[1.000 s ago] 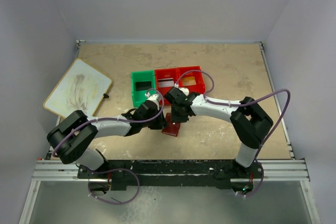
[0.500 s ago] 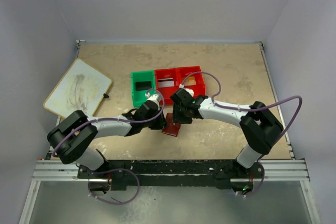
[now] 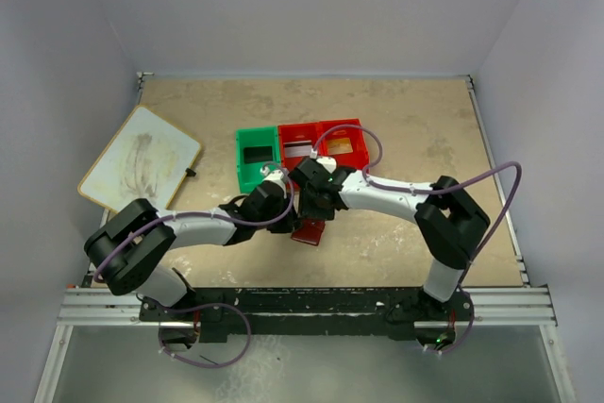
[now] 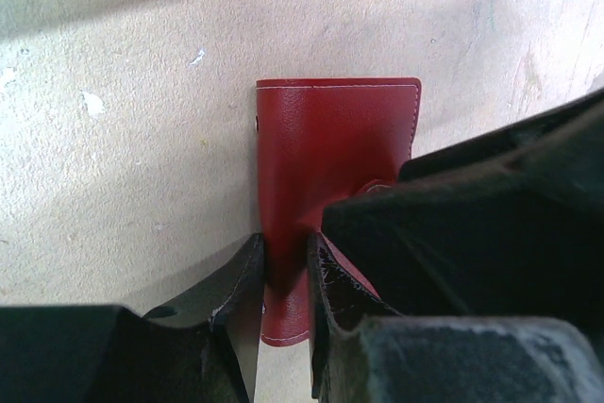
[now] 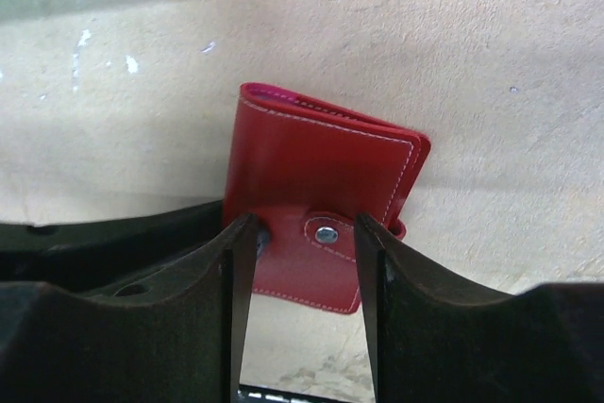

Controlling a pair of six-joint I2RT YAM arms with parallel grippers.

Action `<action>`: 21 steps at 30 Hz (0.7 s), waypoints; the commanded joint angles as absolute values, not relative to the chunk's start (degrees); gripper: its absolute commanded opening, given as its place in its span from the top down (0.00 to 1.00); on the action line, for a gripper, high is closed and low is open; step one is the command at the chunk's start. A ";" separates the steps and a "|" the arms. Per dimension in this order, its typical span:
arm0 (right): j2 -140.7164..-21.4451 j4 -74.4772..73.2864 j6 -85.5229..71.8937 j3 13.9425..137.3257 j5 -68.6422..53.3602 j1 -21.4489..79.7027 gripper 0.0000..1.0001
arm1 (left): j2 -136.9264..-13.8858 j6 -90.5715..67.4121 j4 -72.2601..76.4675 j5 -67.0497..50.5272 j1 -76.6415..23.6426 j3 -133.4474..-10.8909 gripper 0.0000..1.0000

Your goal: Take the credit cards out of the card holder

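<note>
My right gripper will pull the snap tab free and grip the tab's end (image 5: 315, 226) before my left gripper reaches the cards, because that tab keeps the card holder shut.
The maroon card holder (image 3: 310, 230) lies folded shut on the table, just in front of the bins. My left gripper (image 4: 283, 266) is shut on its near edge (image 4: 330, 148). My right gripper (image 5: 302, 261) is open, its fingers (image 5: 241, 271) either side of the holder's (image 5: 311, 158) snap tab (image 5: 327, 233). In the top view the two grippers, left (image 3: 281, 210) and right (image 3: 314, 203), meet over the holder. A black card (image 3: 256, 153), a silver-grey card (image 3: 298, 150) and a gold-brown card (image 3: 342, 145) each lie in a bin compartment.
The green-and-red bin tray (image 3: 241, 172) stands just behind the grippers. A large white board (image 3: 140, 158) lies at the far left, overhanging the table edge. My right arm's black body (image 4: 472, 224) crowds the left wrist view.
My right arm swung its elbow out to the right and back. Its gripper has shifted slightly left over the holder. The left arm and the holder have stayed put.
</note>
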State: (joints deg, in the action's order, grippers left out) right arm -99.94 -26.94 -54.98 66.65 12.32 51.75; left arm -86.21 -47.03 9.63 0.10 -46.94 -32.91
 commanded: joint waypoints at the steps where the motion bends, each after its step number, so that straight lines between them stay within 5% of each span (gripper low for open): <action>1: -102.55 -28.79 -55.97 67.58 12.79 51.94 0.53 | -86.37 -45.77 4.36 3.65 -46.76 -30.27 1.00; 21: -96.56 -25.12 -48.70 62.25 6.68 51.86 1.00 | -88.62 -49.00 3.11 9.17 -46.76 -30.58 1.00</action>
State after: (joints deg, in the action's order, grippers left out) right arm -99.00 -24.32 -51.29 63.53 10.79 51.31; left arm -85.95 -49.15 10.76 1.34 -47.07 -31.94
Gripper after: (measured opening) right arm 0.018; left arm 0.187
